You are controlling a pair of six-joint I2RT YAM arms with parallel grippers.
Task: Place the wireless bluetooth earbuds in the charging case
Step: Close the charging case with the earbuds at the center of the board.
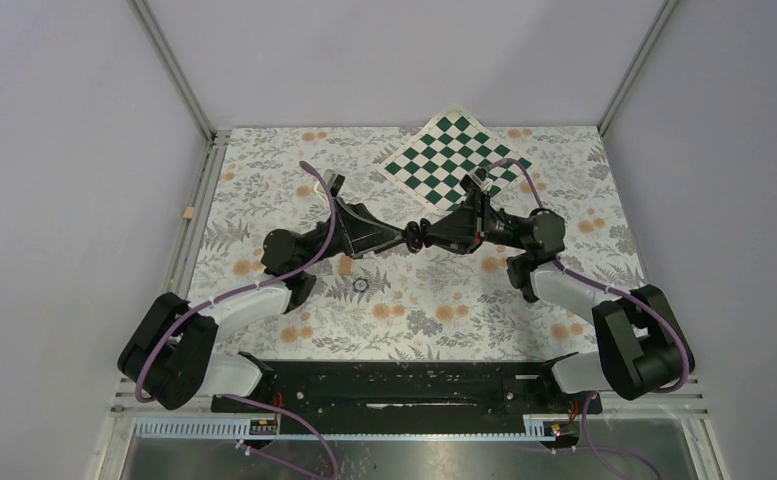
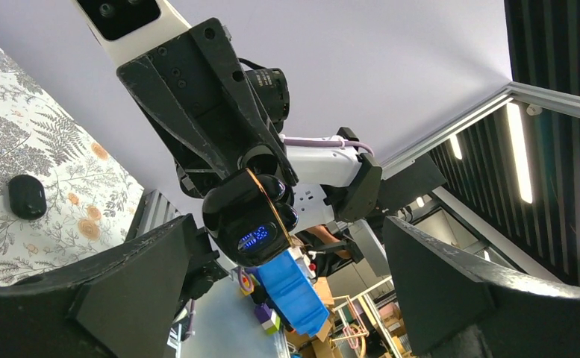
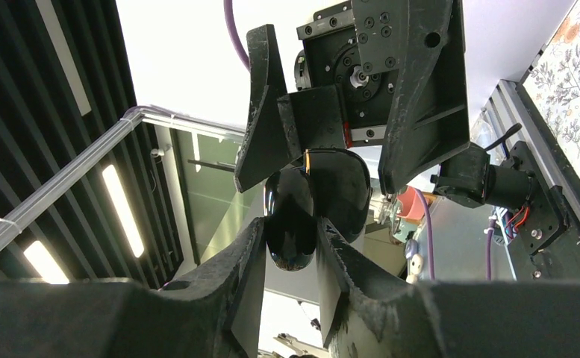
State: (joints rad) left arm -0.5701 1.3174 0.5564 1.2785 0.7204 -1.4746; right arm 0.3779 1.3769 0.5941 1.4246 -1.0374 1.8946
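Note:
My right gripper is going to let go of the charging case on the floral cloth (image 1: pixel 441 294), just behind the orange flowers that are below my right gripper. The case is now in the air at mid-table.
The charging case (image 1: pixel 415 237) is a glossy black oval held up in the air at mid-table. My right gripper (image 1: pixel 427 238) is shut on it. In the right wrist view my fingertips (image 3: pixel 251 246) clamp one glossy half, and the other half (image 3: pixel 346 190) stands open beside it. The left wrist view shows the case (image 2: pixel 245 216) with a blue lit display. My left gripper (image 2: pixel 287 239) is wide open and empty, with its jaws either side of the case and not touching it. A black computer mouse (image 2: pixel 27 196) lies on the floral cloth. The second bud cannot be made out.
A small dark ring with a pale centre (image 1: pixel 361 285) and a small tan strip (image 1: pixel 345 268) lie on the floral cloth (image 1: pixel 444 310) near the left arm. A green-and-white chequered mat (image 1: pixel 454 155) lies at the back right. Metal frame posts stand at the table corners.

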